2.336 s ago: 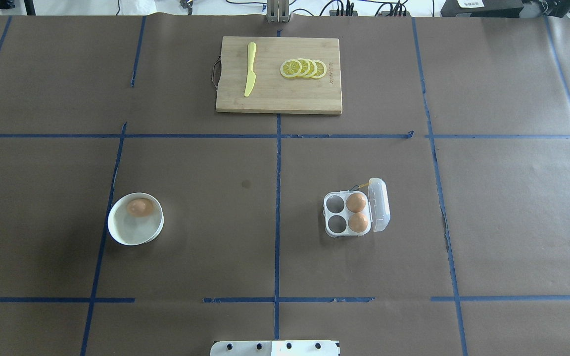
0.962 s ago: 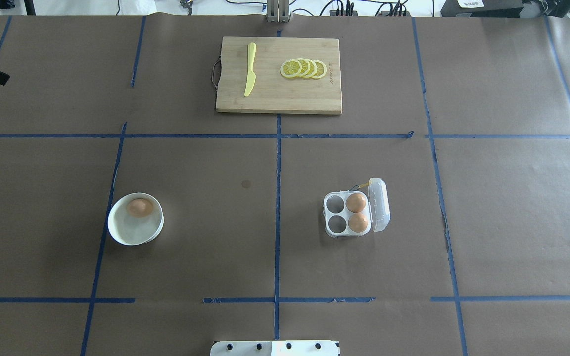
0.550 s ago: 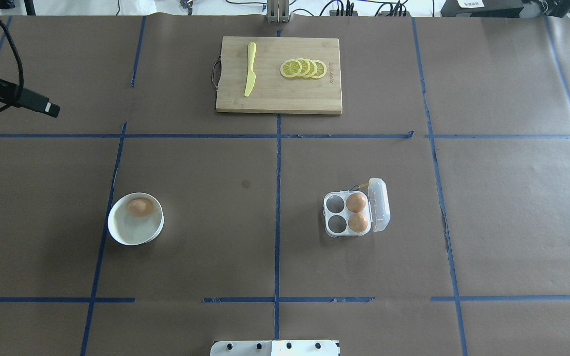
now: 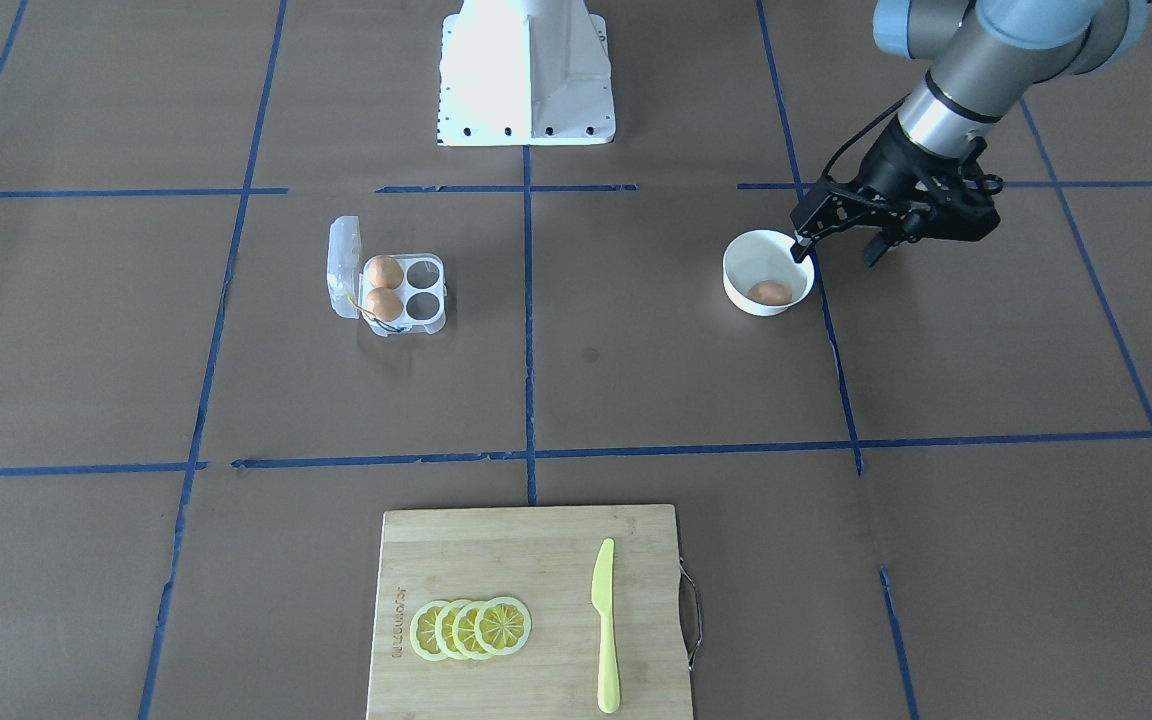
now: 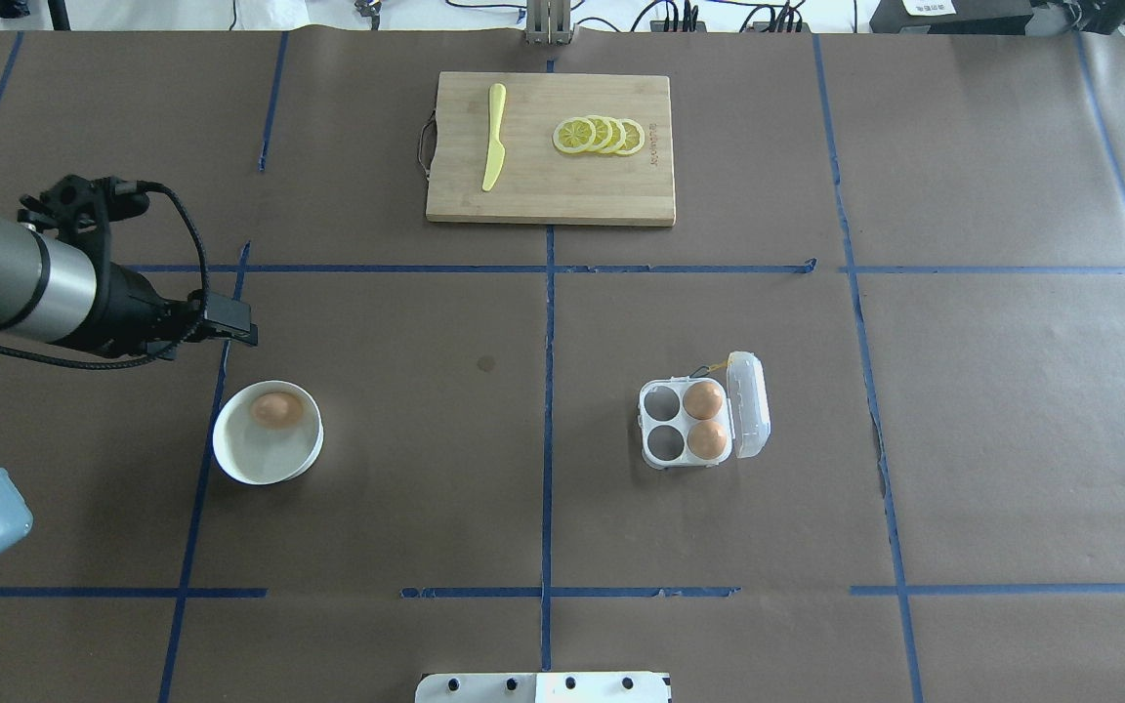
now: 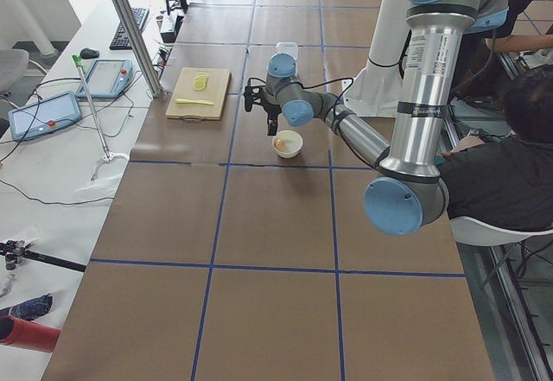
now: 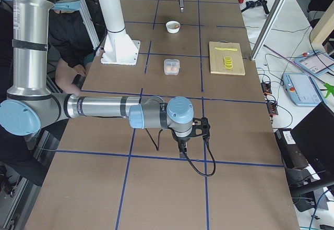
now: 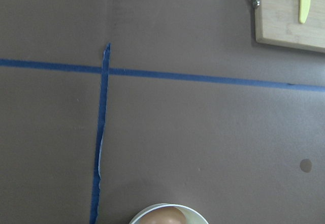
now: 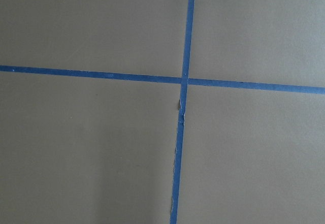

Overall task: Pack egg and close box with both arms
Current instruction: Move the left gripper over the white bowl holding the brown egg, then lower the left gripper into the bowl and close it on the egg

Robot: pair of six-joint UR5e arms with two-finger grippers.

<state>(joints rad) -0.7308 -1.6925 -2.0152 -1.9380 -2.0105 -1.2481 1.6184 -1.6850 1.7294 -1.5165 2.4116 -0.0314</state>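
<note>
Next, my left gripper will reach down into the round white bowl and close on the sides of the egg (image 4: 771, 292) (image 8: 163, 216) lying there.
The egg (image 5: 276, 409) lies in a round white bowl (image 5: 230, 467) at the table's left; it also shows in the front view (image 4: 769, 292) and at the bottom edge of the left wrist view (image 8: 161, 217). The box (image 5: 665, 423) stands right of centre with its clear lid (image 5: 750, 404) swung open. It holds two brown eggs (image 5: 702, 399) in the cells beside the lid, and the other two cells are empty. My left gripper (image 4: 841, 245) is open and empty, just beyond the bowl's far left rim. My right gripper (image 7: 182, 146) shows only in the right side view, far from the box; I cannot tell its state.
A wooden cutting board (image 5: 550, 186) with a yellow knife (image 5: 493, 137) and lemon slices (image 5: 600, 135) lies at the far middle. The white pedestal (image 4: 526, 70) stands at the robot's edge. A seated person (image 6: 510, 165) is beside the table.
My left arm has come in from the left edge of the overhead view and moved down and right toward the bowl. The egg, bowl and box have not moved.
</note>
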